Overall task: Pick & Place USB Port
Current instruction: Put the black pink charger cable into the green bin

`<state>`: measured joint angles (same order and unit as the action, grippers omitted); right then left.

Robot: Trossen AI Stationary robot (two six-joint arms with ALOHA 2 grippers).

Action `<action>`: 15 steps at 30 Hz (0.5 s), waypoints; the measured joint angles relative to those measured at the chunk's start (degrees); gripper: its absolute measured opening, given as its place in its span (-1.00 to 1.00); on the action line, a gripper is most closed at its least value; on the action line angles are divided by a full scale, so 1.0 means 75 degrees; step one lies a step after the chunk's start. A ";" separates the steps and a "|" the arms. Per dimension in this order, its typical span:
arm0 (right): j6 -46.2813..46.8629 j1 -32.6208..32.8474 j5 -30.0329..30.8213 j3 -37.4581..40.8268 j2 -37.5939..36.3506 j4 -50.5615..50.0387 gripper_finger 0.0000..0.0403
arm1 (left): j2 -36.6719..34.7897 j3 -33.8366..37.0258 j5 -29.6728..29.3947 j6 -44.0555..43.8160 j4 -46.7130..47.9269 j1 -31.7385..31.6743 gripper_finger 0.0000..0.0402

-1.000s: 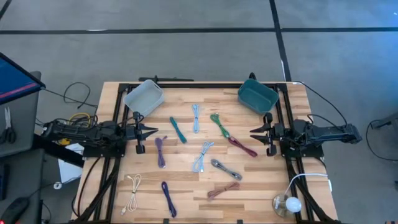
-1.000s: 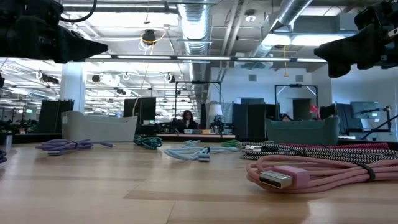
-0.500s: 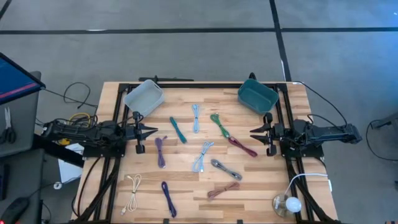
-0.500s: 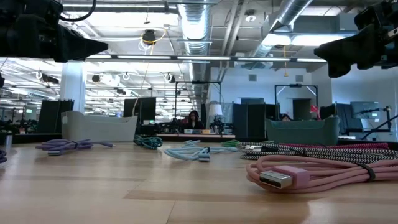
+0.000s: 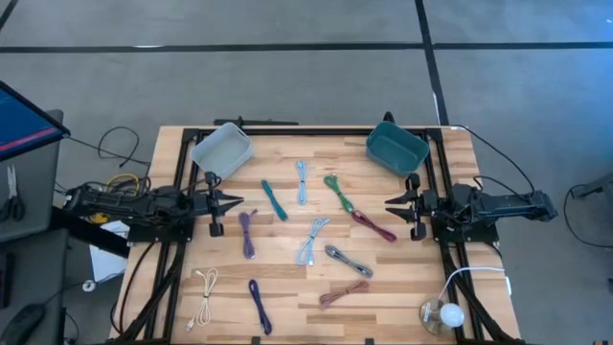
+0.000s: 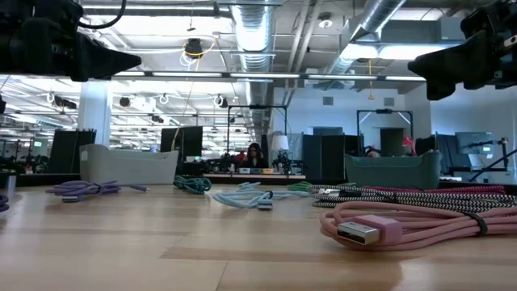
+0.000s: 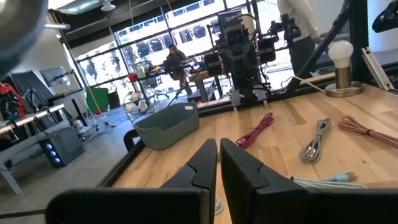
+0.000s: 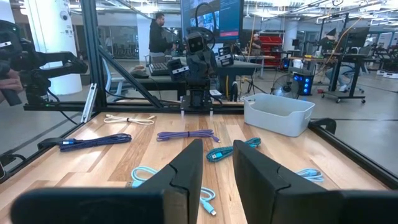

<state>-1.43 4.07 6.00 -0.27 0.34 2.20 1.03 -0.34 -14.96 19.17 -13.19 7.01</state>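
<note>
The robot's right gripper needs to next close on the middle of the maroon cable (image 5: 374, 226), the one that lies end to end with the green cable.
Several bundled USB cables lie flat on the wooden table (image 5: 287, 278): purple (image 5: 247, 233), teal (image 5: 274, 199), light blue (image 5: 303, 180), green (image 5: 336, 190), maroon (image 5: 374, 226), a second light blue one (image 5: 312, 241), grey (image 5: 348, 261), pink (image 5: 343, 292), dark blue (image 5: 260, 307) and white (image 5: 203, 295). The pink cable's plug (image 6: 355, 232) shows close in the low view. My left gripper (image 5: 238, 202) (image 7: 219, 155) hovers level at the table's left edge, shut and holding nothing. My right gripper (image 5: 389, 205) (image 8: 217, 158) hovers level at the right edge, open with nothing between its fingers.
A grey-blue bin (image 5: 222, 149) stands at the far left of the table and a teal bin (image 5: 397, 147) at the far right. A lamp with a white bulb (image 5: 442, 314) sits at the near right corner. People move in the room beyond.
</note>
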 joint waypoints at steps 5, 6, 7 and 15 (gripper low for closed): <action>0.0000 0.0003 0.0000 0.0000 0.0000 0.0000 -0.59 | 0.0219 0.0000 0.0000 -0.0016 0.0000 0.0000 -0.89; -0.0002 0.0003 0.0000 0.0000 0.0000 0.0000 -0.59 | 0.0273 0.0000 -0.0001 -0.0016 0.0000 0.0000 -0.89; 0.0000 0.0003 0.0001 0.0000 0.0000 0.0000 -0.59 | 0.0331 0.0000 -0.0003 -0.0016 -0.0004 0.0000 -0.89; -0.0064 -0.0017 0.0063 -0.0026 0.0000 0.0443 -0.59 | 0.0727 0.0000 -0.0003 -0.0036 -0.0060 0.0000 -0.89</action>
<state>-1.91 3.95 6.47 -0.47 0.34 5.52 6.48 -0.34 -14.98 18.90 -13.64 7.01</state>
